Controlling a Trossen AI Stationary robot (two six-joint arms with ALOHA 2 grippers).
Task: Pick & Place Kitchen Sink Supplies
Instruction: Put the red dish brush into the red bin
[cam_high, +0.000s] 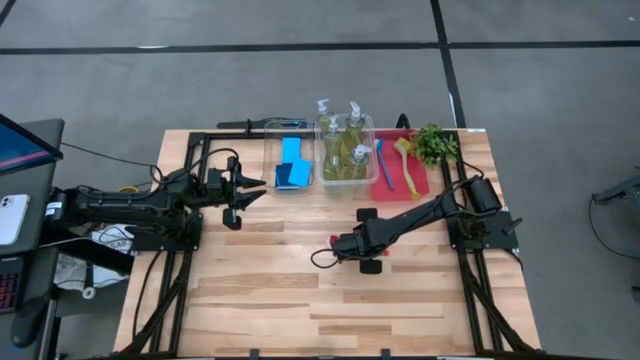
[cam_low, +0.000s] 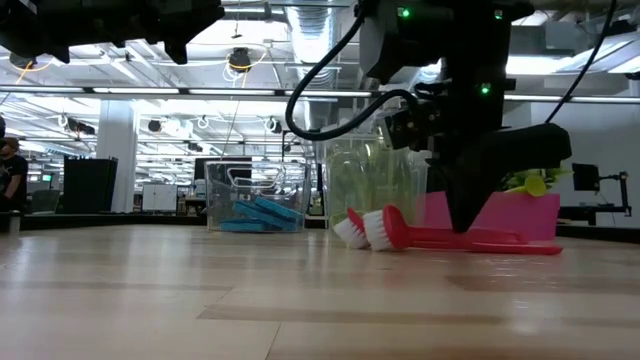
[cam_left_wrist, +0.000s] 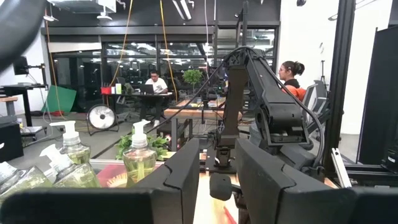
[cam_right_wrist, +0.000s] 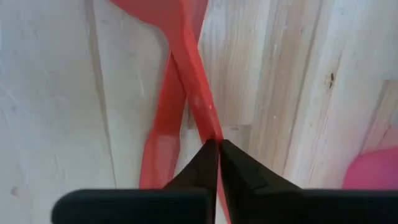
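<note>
My right gripper holds the upper red brush's slanting handle far from its head; next I open, align, grip nearer the brush's neck (cam_right_wrist: 181, 43).
Two red long-handled brushes (cam_low: 400, 232) with white bristle heads lie side by side on the table, their handles crossing in the right wrist view (cam_right_wrist: 165, 118). My right gripper (cam_high: 358, 250) stands over them, pointing down, shut on one handle. My left gripper (cam_high: 252, 190) is open and empty, level above the table beside a clear bin of blue sponges (cam_high: 291, 165). A second clear bin (cam_high: 345, 150) holds several pump bottles of yellow-green liquid. A red tray (cam_high: 405, 180) holds a blue brush (cam_high: 384, 163) and a yellow-green brush (cam_high: 406, 165). My right gripper pinches one red brush's thin handle (cam_right_wrist: 206, 121) between its two fingertips, well back from the bristle head. The fingers come from above, pointing down, one on each side of the handle. The brush lies low and about level, its head (cam_low: 382, 230) at the table.
A small green plant (cam_high: 436, 144) stands right of the red tray at the far right corner. Black frame rails (cam_high: 210, 135) run along the table's far, left and right sides. Bare wood (cam_high: 300, 300) stretches toward the near edge. People sit in the room beyond.
</note>
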